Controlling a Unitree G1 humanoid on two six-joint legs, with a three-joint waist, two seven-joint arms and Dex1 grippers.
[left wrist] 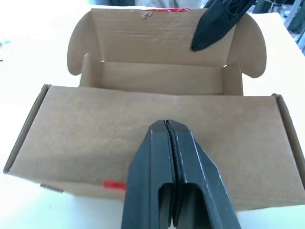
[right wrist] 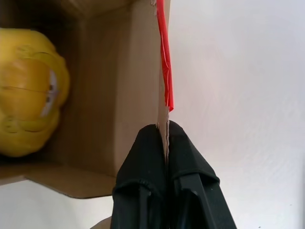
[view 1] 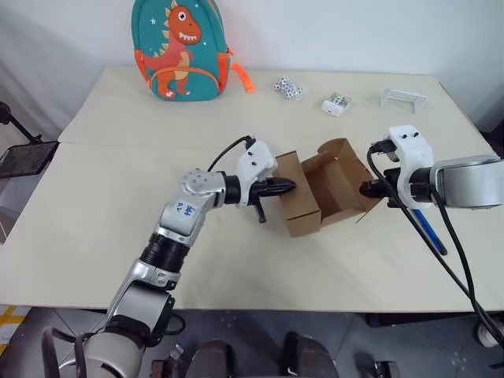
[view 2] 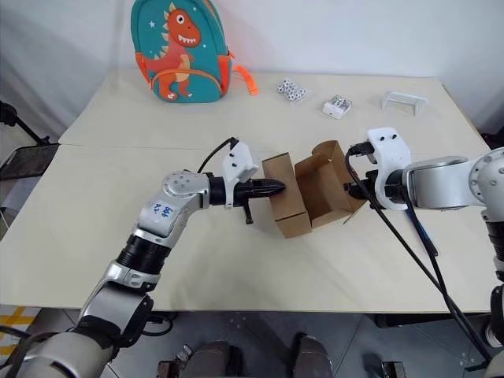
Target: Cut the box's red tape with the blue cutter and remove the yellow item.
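The robot's right gripper needs to release the lid, leaving it swung open on the box's side point(view 1: 327, 169) toward the blue cutter.
The brown box point(view 1: 302, 206) lies open, tipped on its side mid-table, its lid point(view 1: 340, 179) swung out to the right. My right gripper point(right wrist: 167, 127) is shut on the lid's edge, just below a strip of red tape point(right wrist: 165, 62). The yellow item point(right wrist: 27, 90) lies inside the box. My left gripper point(view 1: 289, 187) is shut, and its tip point(left wrist: 165, 125) rests against the box's outer left wall. Another bit of red tape point(left wrist: 114, 185) shows low on that wall. The blue cutter point(view 1: 430, 230) lies on the table under my right arm.
A teal dinosaur backpack point(view 1: 181, 51) stands at the table's far edge. Near it are small dice-like pieces point(view 1: 288, 88), a small white pack point(view 1: 336, 104) and a clear stand point(view 1: 403, 98). A black tray point(view 1: 24, 157) sits off the table's left side.
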